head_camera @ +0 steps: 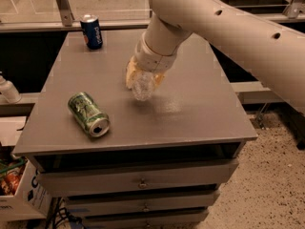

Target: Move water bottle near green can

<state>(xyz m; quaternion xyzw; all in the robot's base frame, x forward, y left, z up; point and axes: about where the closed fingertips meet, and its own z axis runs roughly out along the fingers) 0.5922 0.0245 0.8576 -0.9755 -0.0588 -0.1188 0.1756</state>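
My gripper should release the water bottle, now held just above the tabletop, next to the silver top of the green can, near the grey table's front edge (130,140).
The green can (88,114) lies on its side at the front left of the grey table (200,113), its silver top facing the front. My gripper (142,82) hangs from the large white arm over the table's middle and is shut on the clear water bottle (143,87). The bottle's lower end is just above the tabletop, to the right of the green can and a can's length away from it. The bottle's cap is hidden inside the gripper.
A blue Pepsi can (92,31) stands upright at the table's back left corner. A white bottle (8,89) sits off the table's left edge. Drawers (138,181) are below the tabletop. A box (19,194) stands on the floor at the lower left.
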